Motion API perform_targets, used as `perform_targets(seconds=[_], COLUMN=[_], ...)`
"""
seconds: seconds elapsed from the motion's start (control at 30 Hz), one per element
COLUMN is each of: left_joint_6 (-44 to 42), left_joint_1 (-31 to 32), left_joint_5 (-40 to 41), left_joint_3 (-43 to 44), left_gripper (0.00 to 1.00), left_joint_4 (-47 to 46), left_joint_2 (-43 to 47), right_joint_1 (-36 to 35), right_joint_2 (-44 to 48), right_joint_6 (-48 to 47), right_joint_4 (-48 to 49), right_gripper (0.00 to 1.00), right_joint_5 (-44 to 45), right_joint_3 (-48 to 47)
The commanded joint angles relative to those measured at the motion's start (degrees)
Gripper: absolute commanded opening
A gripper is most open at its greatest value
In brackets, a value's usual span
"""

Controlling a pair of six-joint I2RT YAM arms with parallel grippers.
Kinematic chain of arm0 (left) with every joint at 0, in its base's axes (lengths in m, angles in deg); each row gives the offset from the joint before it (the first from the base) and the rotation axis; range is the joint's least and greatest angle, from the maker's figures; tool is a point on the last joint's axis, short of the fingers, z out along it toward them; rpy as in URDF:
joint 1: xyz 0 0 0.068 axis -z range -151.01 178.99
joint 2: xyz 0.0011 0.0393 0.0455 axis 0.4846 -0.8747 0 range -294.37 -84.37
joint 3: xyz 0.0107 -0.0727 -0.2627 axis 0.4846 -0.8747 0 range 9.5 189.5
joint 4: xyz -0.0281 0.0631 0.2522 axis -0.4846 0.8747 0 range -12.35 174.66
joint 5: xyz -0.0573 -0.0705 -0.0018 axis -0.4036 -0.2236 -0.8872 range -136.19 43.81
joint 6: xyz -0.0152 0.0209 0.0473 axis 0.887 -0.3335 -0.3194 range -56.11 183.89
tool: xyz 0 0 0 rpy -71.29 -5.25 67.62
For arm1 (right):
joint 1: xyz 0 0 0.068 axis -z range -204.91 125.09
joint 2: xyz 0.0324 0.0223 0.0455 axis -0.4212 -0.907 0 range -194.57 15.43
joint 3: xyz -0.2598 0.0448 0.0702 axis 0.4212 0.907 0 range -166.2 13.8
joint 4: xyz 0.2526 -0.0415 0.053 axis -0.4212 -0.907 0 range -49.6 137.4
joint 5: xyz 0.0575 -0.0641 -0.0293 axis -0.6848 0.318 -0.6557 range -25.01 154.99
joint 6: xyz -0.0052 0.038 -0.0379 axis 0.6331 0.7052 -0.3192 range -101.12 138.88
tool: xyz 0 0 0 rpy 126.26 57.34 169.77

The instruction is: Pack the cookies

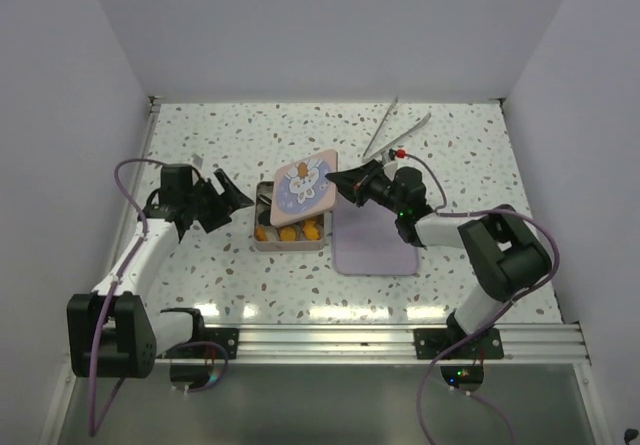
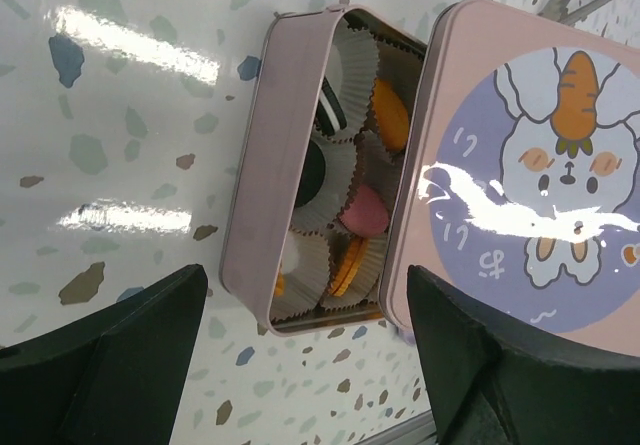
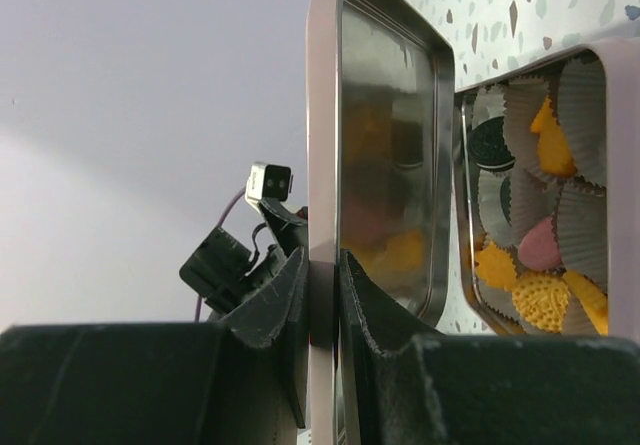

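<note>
Next, my right gripper sets the lid, now hanging tilted over the tin's side, down and lets go of it on top of the open pink tin [image 1: 295, 214] [image 3: 540, 200], so that it covers the cookies in their paper cups.
The cookies [image 2: 365, 210] lie in white paper cups inside an open pink tin [image 2: 250, 195]: orange ones [image 3: 545, 295], black ones [image 3: 492, 145] and a pink one [image 3: 540, 245]. My right gripper [image 3: 323, 265] is shut on the rim of the tin's lid [image 3: 385, 145], a pink lid with a rabbit picture [image 1: 305, 183]. The lid hangs tilted over the tin's far right side, its shiny inside facing the tin [image 1: 290, 230]. My left gripper [image 1: 225, 200] stands open just left of the tin, with nothing between its fingers [image 2: 110, 355].
A lavender tray [image 1: 375, 240] lies right of the tin, under the right arm. Metal tongs [image 1: 395, 125] lie at the back of the speckled table [image 1: 460, 155]. White walls close in the left, right and back sides.
</note>
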State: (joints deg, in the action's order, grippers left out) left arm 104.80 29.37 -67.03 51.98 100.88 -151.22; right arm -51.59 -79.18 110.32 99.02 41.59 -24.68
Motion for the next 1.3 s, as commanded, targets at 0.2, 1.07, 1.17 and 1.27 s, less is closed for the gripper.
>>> perform_targets(seconds=[0.2, 1.07, 1.17, 1.27], left_joint_6=[-0.2, -2.0, -2.3, -2.7], left_joint_1=[-0.4, 1.0, 1.5, 2.3], left_joint_5=[-5.2, -6.8, -6.1, -5.4], left_joint_3=[-1.7, -6.6, -6.8, -6.8], left_gripper=[0.86, 0.85, 0.85, 0.85], left_joint_4=[-15.1, -18.8, -18.7, -18.6], left_joint_2=[-3.5, -7.8, -8.0, -8.4], right_joint_1=[-3.0, -6.7, -6.7, -6.7], right_joint_2=[-6.6, -20.8, -19.9, -18.3], right_joint_6=[3.6, 6.7, 5.9, 4.3], right_joint_4=[17.7, 37.2, 35.9, 32.8], right_gripper=[0.0, 0.0, 0.0, 0.02], right_joint_5=[2.7, 7.5, 7.5, 7.1], right_joint_3=[0.9, 7.6, 8.9, 9.6])
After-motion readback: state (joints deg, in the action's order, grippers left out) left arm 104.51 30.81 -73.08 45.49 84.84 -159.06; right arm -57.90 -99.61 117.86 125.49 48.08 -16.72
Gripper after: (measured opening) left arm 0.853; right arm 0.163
